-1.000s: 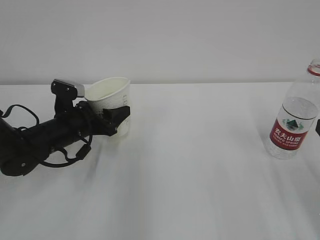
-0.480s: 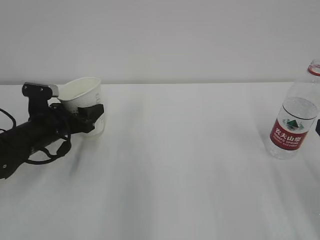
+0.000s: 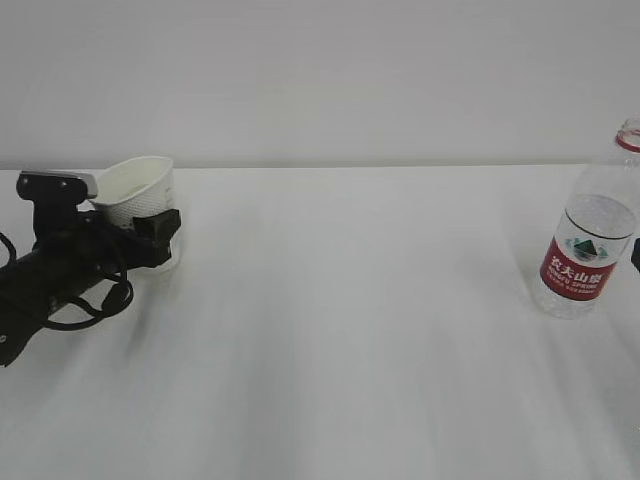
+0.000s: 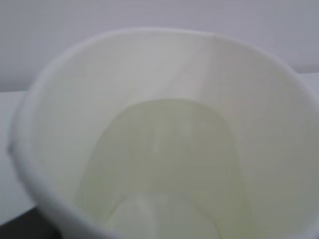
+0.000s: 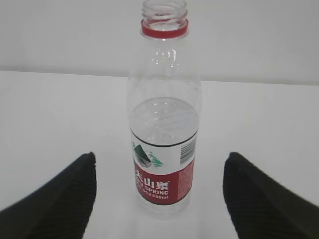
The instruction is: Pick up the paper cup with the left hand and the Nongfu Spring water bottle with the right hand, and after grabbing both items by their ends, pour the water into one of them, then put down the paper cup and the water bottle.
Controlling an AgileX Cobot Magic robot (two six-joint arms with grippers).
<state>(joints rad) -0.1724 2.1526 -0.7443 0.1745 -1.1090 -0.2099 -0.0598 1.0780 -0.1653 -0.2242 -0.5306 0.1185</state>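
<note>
I need to use my left gripper to set the paper cup, now held tilted in that gripper, down on the white table (image 3: 132, 264) close to the pale wall, far across from the water bottle.
The white paper cup (image 3: 138, 188) is tilted at the far left of the exterior view, with my left gripper (image 3: 160, 232) shut on its lower part. In the left wrist view the paper cup (image 4: 164, 89) fills the frame, mouth toward the camera, and hides most of the fingers. The Nongfu Spring water bottle (image 3: 585, 250) stands upright and uncapped at the right, about half full of clear water (image 5: 164, 117). My right gripper (image 5: 160, 159) is open, and its black fingers (image 5: 55, 199) flank the bottle (image 5: 164, 184) without touching it.
A white table (image 3: 350, 350) runs back to a plain pale wall. The left arm and its cables (image 3: 60, 275) lie low over the table's left side. A dark sliver of the right arm (image 3: 636, 255) shows at the right edge.
The left arm has carried the paper cup leftward across the table. The bottle and the right gripper have not moved.
</note>
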